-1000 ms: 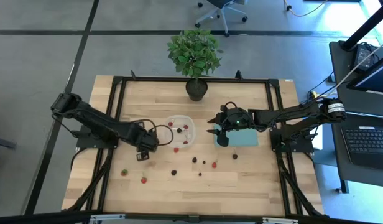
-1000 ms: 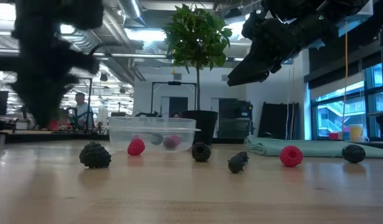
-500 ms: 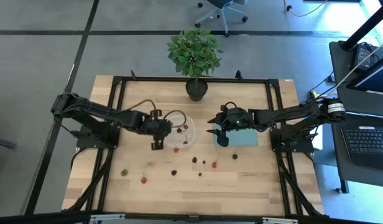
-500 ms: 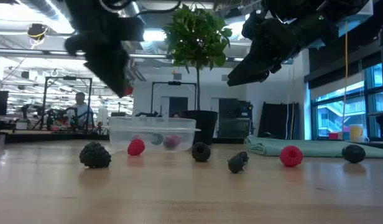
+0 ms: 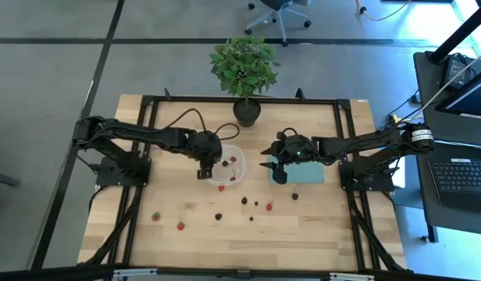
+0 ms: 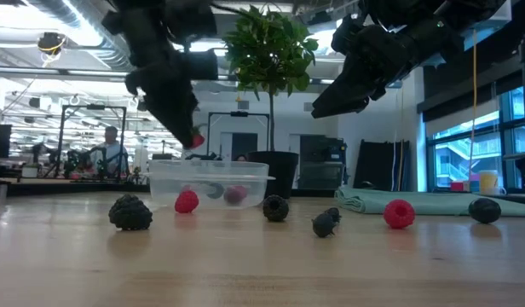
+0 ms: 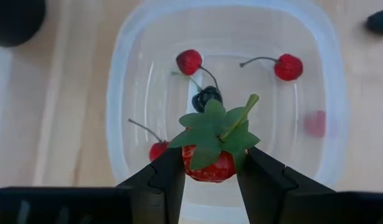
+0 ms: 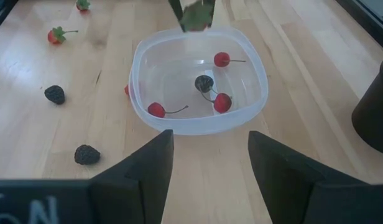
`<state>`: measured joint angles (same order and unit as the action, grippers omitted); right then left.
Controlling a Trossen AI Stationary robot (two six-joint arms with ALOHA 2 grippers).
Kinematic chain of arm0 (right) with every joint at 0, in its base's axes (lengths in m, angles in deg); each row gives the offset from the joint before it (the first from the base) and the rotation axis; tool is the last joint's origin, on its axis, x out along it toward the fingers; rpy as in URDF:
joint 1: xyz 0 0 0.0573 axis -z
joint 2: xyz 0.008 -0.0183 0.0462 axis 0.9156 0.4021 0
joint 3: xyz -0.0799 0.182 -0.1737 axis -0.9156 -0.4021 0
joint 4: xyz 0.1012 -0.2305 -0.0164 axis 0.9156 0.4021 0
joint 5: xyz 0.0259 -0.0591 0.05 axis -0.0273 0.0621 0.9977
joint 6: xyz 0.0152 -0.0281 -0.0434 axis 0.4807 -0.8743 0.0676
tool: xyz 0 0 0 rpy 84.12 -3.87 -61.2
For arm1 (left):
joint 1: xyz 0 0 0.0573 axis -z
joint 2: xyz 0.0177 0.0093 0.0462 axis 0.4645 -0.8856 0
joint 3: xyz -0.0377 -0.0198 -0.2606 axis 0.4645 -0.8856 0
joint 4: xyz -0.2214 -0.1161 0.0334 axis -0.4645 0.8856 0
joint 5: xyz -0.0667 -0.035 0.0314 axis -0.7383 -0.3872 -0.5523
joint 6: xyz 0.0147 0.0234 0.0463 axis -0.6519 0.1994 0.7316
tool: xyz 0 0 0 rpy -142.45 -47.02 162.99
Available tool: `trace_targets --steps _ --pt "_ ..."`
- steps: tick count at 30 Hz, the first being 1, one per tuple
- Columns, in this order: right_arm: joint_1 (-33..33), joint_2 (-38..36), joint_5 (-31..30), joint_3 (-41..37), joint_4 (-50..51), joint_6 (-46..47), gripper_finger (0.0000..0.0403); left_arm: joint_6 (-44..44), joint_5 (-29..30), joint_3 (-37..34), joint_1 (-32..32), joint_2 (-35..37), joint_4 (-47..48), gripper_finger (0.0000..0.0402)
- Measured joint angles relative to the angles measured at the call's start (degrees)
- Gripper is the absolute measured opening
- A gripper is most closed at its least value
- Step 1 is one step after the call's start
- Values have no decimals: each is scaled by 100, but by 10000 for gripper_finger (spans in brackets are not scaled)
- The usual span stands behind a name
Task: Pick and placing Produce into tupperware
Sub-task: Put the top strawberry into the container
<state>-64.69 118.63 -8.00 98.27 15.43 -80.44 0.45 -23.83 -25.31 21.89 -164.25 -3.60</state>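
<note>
My left gripper should release the strawberry on the tupperware's bare bottom (image 5: 211, 169) (image 7: 234, 171), at the end of the tupperware farthest from the teal sheet.
The clear tupperware (image 5: 244, 156) stands mid-table and holds a few red cherries (image 7: 189, 61) and a dark berry (image 7: 207, 98). My left gripper (image 5: 202, 172) hangs over its left part, shut on a red strawberry (image 7: 207, 167) with a green leafy cap. It shows above the container (image 6: 210, 183) in the low view too. My right gripper (image 5: 275, 168) waits open, in the air to the right of the tupperware (image 8: 198, 81). Loose produce lies on the wood near the front: strawberries (image 5: 156, 216), blackberries (image 5: 219, 216), red berries (image 5: 269, 207). My left gripper pinches the strawberry's red body (image 7: 190, 168) between its two fingers, one on each side. The fingers (image 7: 163, 183) slant down from the table's left. The strawberry is lifted clear above the tupperware's inside, its leafy cap (image 7: 215, 127) turned up toward the wrist.
A potted plant (image 5: 246, 112) stands at the table's far edge, behind the tupperware. A flat teal sheet (image 5: 307, 173) lies under and to the right of my right gripper. Black frame rails run along the table's sides. In the low view a person shows far off in the room.
My left gripper has swung up and toward the table's far right, from the wood near the tupperware's front left corner to above the container. It carried the strawberry along and turned as it went. My right gripper has kept still.
</note>
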Motion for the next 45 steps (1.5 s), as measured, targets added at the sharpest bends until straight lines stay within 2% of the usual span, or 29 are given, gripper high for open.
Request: trace_targets --steps 10,45 --pt "-1 0 0 0 15 0 209 3 -4 2 4 -662 -118 123" --pt "-1 0 0 0 24 0 209 -46 2 7 7 -690 -176 123"
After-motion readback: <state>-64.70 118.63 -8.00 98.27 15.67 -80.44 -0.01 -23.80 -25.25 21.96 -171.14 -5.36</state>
